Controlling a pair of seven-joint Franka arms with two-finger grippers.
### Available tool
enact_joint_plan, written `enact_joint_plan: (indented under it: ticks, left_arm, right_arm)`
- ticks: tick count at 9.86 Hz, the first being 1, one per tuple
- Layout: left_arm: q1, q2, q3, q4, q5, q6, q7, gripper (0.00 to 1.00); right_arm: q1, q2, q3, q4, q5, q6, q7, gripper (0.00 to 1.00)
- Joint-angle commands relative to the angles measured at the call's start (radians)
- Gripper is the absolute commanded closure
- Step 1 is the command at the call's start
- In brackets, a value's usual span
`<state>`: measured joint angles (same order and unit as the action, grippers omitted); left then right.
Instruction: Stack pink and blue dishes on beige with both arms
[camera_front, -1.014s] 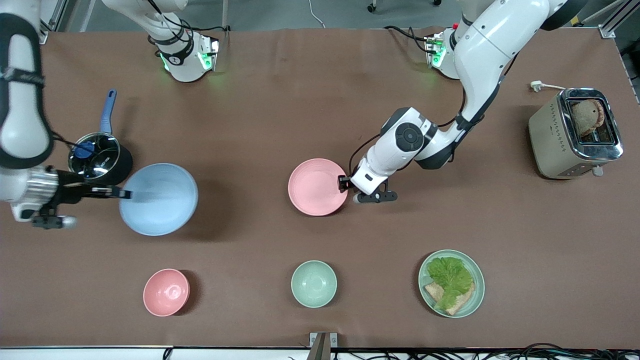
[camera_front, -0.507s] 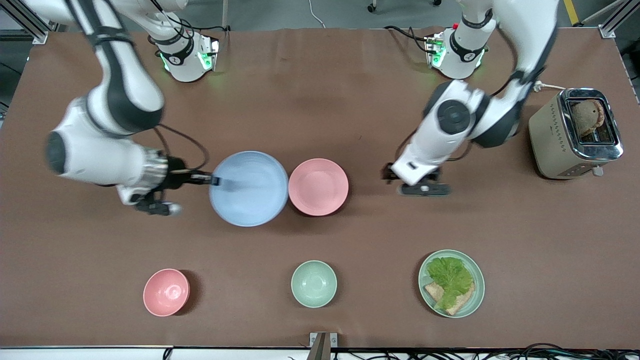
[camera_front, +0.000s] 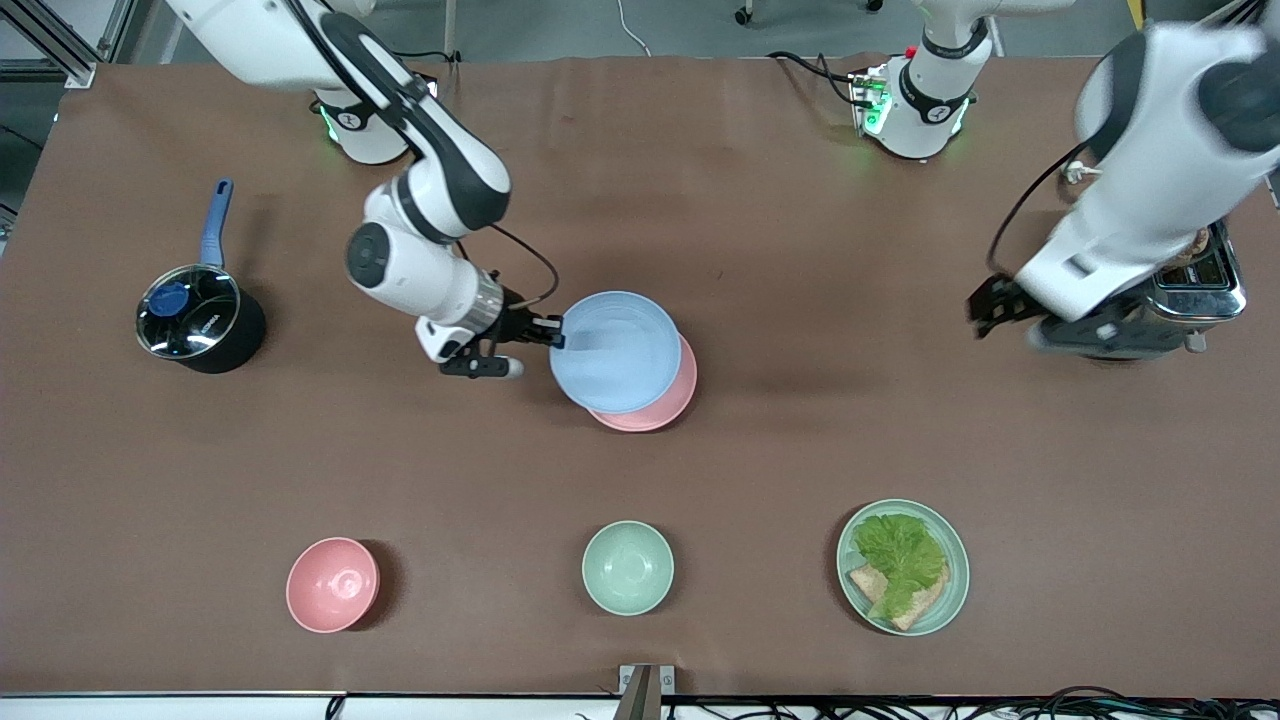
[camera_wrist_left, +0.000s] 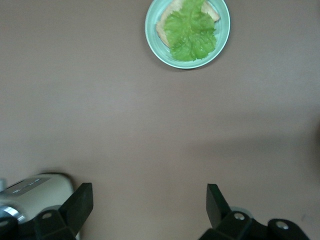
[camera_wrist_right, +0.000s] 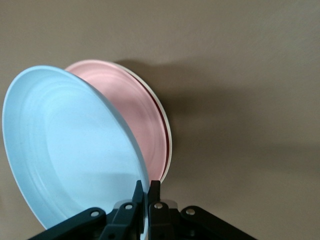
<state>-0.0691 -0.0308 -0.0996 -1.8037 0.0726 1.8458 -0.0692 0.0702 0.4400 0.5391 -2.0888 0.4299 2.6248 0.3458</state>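
Note:
Next, I let go of the light blue plate with my right gripper squarely on top of the pink plate (camera_front: 635, 368) (camera_wrist_right: 97, 144) in the middle of the table.
My right gripper (camera_front: 555, 335) is shut on the rim of the light blue plate (camera_front: 615, 350) and holds it tilted over the pink plate (camera_front: 668, 405) at mid-table. In the right wrist view the black fingers (camera_wrist_right: 141, 192) of the right gripper (camera_wrist_right: 146, 186) pinch the blue plate (camera_wrist_right: 70, 145) by its edge, with the pink plate (camera_wrist_right: 135, 115) under it. Beneath the pink plate a thin cream edge of the beige plate (camera_wrist_right: 168, 135) shows; the rest is hidden. My left gripper (camera_front: 985, 310) hangs open beside the toaster, nothing between its fingers (camera_wrist_left: 150, 192).
A black pot with a blue handle (camera_front: 200, 320) stands toward the right arm's end. The toaster (camera_front: 1190, 290) stands toward the left arm's end. Near the front camera are a pink bowl (camera_front: 332, 584), a mint bowl (camera_front: 627, 567) and a mint plate with lettuce (camera_front: 903, 566).
The right arm has carried the blue plate from beside the pot to over the pink plate. The left gripper has left the pink plate's rim and drawn back toward the toaster.

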Motion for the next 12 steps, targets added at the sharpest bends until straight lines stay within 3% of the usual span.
enact_joint_plan:
  ticks: [1,4,8,9,10,11,12]
  left_arm:
    - [-0.008,-0.047,0.053,0.062,-0.049,-0.097,0.054,0.0]
    - [-0.003,0.014,0.074,0.35,-0.066,-0.363,0.054,0.0]
    - [0.046,0.006,0.064,0.35,-0.088,-0.405,0.039,0.0]
    - [0.045,0.006,0.064,0.348,-0.089,-0.411,0.035,0.0]
    - [0.046,0.005,0.064,0.345,-0.089,-0.413,0.035,0.0]
    - [0.046,0.003,0.064,0.343,-0.093,-0.418,0.034,0.0]
    - [0.046,0.003,0.064,0.343,-0.105,-0.419,0.035,0.0]
  right_arm:
    - [0.023,0.058,0.007,0.006,-0.01,0.058,0.013,0.98]
    - [0.026,0.071,0.006,0.007,-0.01,0.072,0.012,0.96]
    - [0.025,0.104,-0.001,0.036,-0.013,0.073,0.012,0.93]
    - [0.022,0.108,-0.001,0.036,-0.013,0.073,0.012,0.86]
    - [0.017,0.109,-0.002,0.036,-0.013,0.073,0.01,0.57]
    - [0.016,0.109,-0.002,0.036,-0.014,0.073,0.01,0.2]
    - [0.008,0.089,-0.004,0.035,-0.016,0.067,0.005,0.0]
